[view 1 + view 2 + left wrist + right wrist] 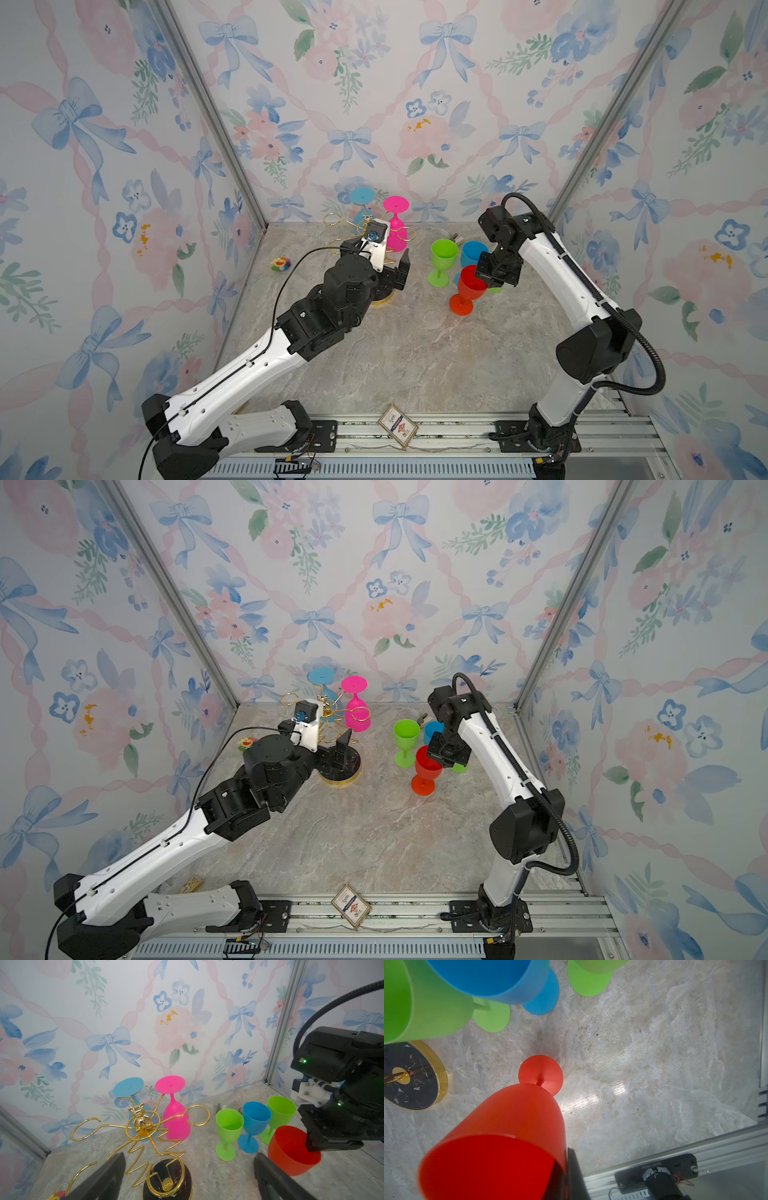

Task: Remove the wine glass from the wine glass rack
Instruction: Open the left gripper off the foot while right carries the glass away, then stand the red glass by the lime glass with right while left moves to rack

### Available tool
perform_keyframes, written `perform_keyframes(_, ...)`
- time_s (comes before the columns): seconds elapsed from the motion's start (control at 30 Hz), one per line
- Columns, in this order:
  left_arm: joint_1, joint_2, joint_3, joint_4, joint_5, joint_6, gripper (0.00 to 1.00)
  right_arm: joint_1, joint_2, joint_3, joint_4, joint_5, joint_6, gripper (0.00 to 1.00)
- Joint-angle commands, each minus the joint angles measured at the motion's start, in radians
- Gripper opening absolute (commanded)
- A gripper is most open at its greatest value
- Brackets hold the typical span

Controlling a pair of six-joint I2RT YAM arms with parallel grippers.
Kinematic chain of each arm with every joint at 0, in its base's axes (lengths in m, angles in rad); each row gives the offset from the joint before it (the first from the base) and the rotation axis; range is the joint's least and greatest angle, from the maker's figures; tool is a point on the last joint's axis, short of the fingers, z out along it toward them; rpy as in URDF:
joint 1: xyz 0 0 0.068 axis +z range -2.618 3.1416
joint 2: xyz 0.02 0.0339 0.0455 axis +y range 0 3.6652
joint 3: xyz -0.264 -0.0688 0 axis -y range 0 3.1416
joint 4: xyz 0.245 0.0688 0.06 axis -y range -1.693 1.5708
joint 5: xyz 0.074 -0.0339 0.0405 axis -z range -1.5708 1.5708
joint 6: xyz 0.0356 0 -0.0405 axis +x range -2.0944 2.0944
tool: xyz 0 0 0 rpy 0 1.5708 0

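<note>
The robot's right gripper needs to release the red wine glass, now tilted with its foot down by the table, on the table (441,309) (522,1078) just in front of the green glass that is nearest the rack.
The gold wire wine glass rack (143,1124), with a small bear figurine on top, stands on a round black base (345,777) at the back of the table. A pink wine glass (397,239) (176,1120) and a blue one (361,195) (128,1086) hang upside down from its loops. My left gripper (190,1159) (343,752) is open just in front of the rack, above its base, and holds nothing. My right gripper (492,280) (565,1176) is shut on the rim of a red wine glass (469,286) (512,1126). That glass is tilted, with its foot down by the table.
Two green glasses (228,1124) (281,1109) and a blue glass (256,1115) stand upright right behind the red one. A small colourful toy (280,264) lies left of the rack. A card (397,426) rests on the front rail. Walls close in three sides.
</note>
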Motion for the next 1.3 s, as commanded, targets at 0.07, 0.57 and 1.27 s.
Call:
perform_keyframes(0.07, 0.098, 0.006, 0.026, -0.094, 0.089, -0.070, 0.98, 0.036, 0.058, 0.059, -0.007, 0.016, -0.024, 0.00)
perform_keyframes(0.57, 0.285, -0.031, 0.071, -0.178, 0.172, -0.056, 0.98, 0.079, 0.201, 0.162, 0.003, 0.011, -0.056, 0.00)
perform_keyframes(1.27, 0.336, -0.049, 0.052, -0.177, 0.220, -0.059, 0.98, 0.086, 0.220, 0.107, 0.039, -0.016, -0.062, 0.00)
